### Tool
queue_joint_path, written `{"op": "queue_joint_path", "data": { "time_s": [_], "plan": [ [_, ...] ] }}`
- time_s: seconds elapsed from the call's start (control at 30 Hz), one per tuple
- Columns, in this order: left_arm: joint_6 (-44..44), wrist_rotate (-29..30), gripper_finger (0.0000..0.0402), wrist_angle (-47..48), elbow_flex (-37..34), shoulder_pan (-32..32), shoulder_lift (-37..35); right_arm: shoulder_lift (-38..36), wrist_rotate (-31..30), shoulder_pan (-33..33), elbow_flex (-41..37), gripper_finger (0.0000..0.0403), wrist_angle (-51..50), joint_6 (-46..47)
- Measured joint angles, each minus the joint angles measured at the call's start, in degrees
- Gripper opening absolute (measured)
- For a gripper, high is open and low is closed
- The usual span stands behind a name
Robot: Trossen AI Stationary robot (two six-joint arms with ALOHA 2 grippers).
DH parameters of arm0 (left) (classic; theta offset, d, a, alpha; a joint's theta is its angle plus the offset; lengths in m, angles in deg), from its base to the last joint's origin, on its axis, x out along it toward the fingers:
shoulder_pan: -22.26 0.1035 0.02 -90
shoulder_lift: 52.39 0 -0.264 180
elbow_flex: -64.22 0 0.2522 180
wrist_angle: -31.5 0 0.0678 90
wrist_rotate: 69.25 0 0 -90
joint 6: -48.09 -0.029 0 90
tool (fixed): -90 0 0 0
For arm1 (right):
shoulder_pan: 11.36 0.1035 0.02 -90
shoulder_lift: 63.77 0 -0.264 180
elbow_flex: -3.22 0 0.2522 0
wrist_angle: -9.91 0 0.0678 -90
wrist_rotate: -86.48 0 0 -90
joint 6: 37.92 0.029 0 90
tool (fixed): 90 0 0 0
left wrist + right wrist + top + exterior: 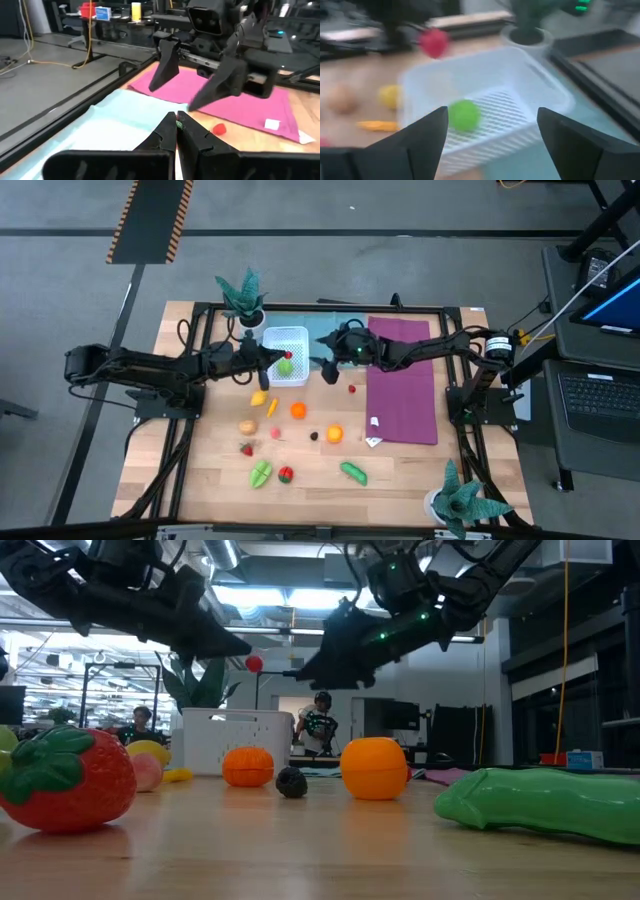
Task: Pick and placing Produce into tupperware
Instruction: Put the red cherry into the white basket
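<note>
My left gripper has the small red piece. It will let go of it inside the white tupperware (290, 354), just past the round green piece.
The white tupperware (285, 352) stands on a pale teal sheet at the table's far middle, with a round green piece (465, 115) on its grid bottom. My left gripper (277, 358) reaches over it from the left, shut on a small red piece of produce (253, 664). My right gripper (328, 366) hovers just right of the container, open and empty, its fingers (427, 131) pointing toward it. More produce lies on the wood nearer the front: a yellow piece (259, 397), two orange ones (298, 410), a strawberry (247, 448) and a green pod (353, 472). My left gripper pinches the small red piece between its two fingertips, where only a sliver of red and green (178, 123) shows. The fingers come nearly level from the table's left. The red ball (434, 42) hangs just under the tips, clear above the tupperware.
A magenta cloth (403, 380) covers the table's right part, with a small red piece (352, 389) beside its left edge. Potted plants stand at the far left of the container (243, 295) and at the near right corner (460, 500). A person (320, 725) shows beyond the table.
</note>
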Motion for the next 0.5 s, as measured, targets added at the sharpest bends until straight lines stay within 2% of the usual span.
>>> {"op": "queue_joint_path", "data": {
  "time_s": [0.07,0.27,0.4,0.5],
  "plan": [
    [-0.08,0.76,0.0000,0.38,0.00,-0.01,-0.02,0.00,-2.65,0.03,0.00,0.0307,-1.79,-0.51],
    [-0.90,5.22,0.0000,3.30,0.00,0.01,-0.04,-0.04,-1.39,0.13,0.02,0.0307,-5.16,-0.43],
    [-0.88,5.48,0.0000,5.61,0.33,0.32,-0.04,-1.06,-1.37,0.11,0.02,0.0307,-8.77,0.06],
    [-0.83,5.83,0.0000,10.91,3.21,0.43,-0.02,-1.48,-1.37,0.16,0.04,0.0307,-9.38,0.01]
  ]
}}
